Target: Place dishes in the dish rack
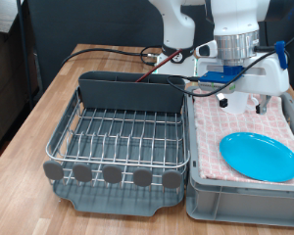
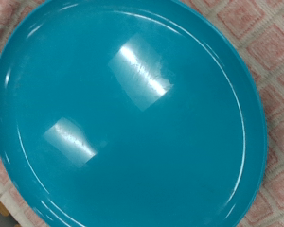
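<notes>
My gripper should close its fingers on the rack-side edge (image 1: 224, 142) (image 2: 261, 172) of the round light-blue plate, toward the robot's base.
The round light-blue plate (image 1: 260, 157) lies flat on a pink checked cloth (image 1: 218, 122) inside a grey bin, at the exterior view's right. It fills the wrist view (image 2: 133, 113), where no fingers show. My gripper (image 1: 243, 101) hangs over the bin, above and a little behind the plate, apart from it and holding nothing that shows. The dish rack (image 1: 118, 132) stands at the exterior view's left with its tall grey caddy (image 1: 127, 91) at the back; no dish shows on its wires. The mug and the wooden spoon are out of view.
The grey bin (image 1: 245, 204) sits tight against the rack's right side on a wooden table (image 1: 44, 103). Black cables (image 1: 118, 54) run across the table behind the rack. The robot's base stands behind the rack's caddy.
</notes>
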Robot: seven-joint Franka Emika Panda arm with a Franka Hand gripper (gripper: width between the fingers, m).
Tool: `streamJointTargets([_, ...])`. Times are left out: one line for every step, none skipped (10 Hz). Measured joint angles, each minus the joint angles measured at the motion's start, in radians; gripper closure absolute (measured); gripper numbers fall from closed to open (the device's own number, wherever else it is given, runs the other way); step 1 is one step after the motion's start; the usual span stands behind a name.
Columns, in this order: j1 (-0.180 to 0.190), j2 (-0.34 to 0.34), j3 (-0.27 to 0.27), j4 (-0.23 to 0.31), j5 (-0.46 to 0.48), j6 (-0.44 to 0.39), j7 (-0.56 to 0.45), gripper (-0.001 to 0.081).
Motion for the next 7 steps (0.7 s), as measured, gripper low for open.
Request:
streamJointTargets([0.0,0.0,-0.001,-0.006,0.005,-0.004,-0.001,0.0003])
streamJointTargets([0.0,0.0,-0.001,-0.015,0.008,-0.004,-0.003,0.0003])
streamJointTargets([0.0,0.0,0.001,-0.026,0.025,0.0,-0.017,0.0003])
streamJointTargets([0.0,-0.001,0.004,-0.041,0.068,0.017,-0.05,0.0003])
streamJointTargets([0.001,0.0,0.011,-0.057,0.12,0.039,-0.095,0.0003])
streamJointTargets([0.001,0.001,0.019,-0.07,0.166,0.057,-0.14,0.0003])
streamJointTargets([0.001,0.004,0.026,-0.076,0.197,0.073,-0.172,0.0003])
